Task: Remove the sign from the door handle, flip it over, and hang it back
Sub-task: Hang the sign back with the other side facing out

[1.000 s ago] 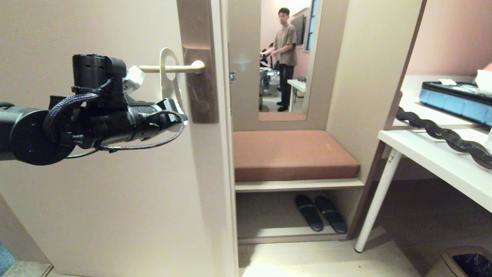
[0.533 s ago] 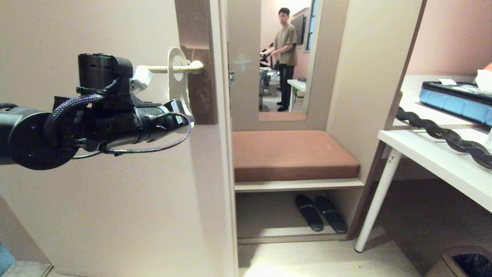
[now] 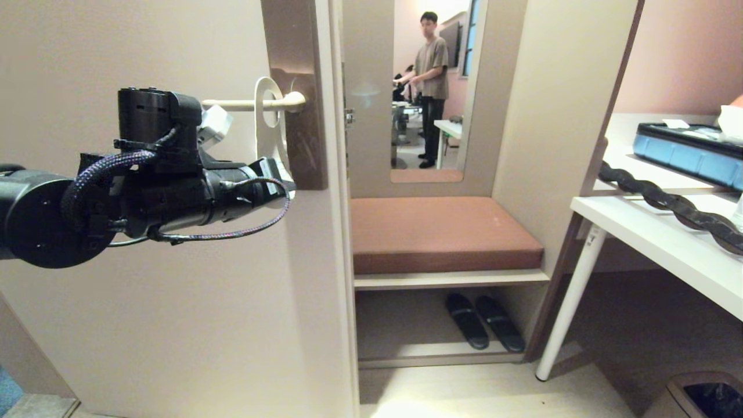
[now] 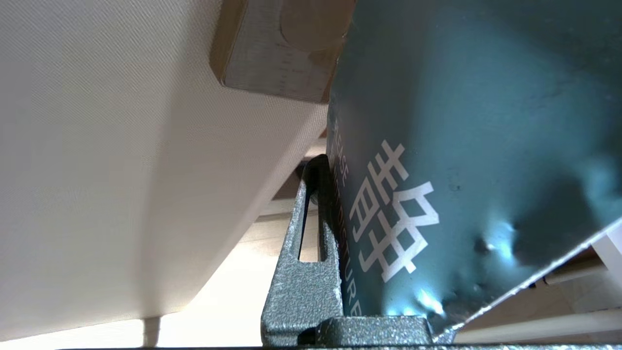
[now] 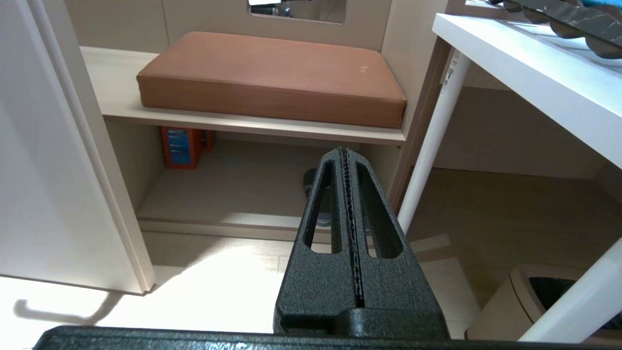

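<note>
Next, I open my left gripper, back off, close it empty and push against the sign's lower part (image 4: 466,321) with my fingertips, as the sign already hangs on the door handle but slants there.
The sign (image 3: 267,136) hangs by its round hole on the cream door handle (image 3: 238,104), close to the pivot end at the brown plate (image 3: 305,139). Its white face shows in the head view. The left wrist view shows its grey-blue face (image 4: 461,146) with a white character. My left gripper (image 3: 284,177) is shut on the sign's lower part. One grey finger (image 4: 303,272) lies against the sign's edge; the other is hidden behind it. The right gripper (image 5: 344,155) is shut and empty, low beside the door, outside the head view.
The door's edge (image 3: 339,232) stands just right of the plate. Beyond are a brown bench cushion (image 3: 441,232), slippers (image 3: 482,322) under it, a white table (image 3: 667,238) at the right and a bin (image 3: 702,395). A person (image 3: 432,87) shows in the mirror far back.
My left gripper has moved right and slightly down with the sign, sliding its hole along the handle towards the plate. The right arm has not moved.
</note>
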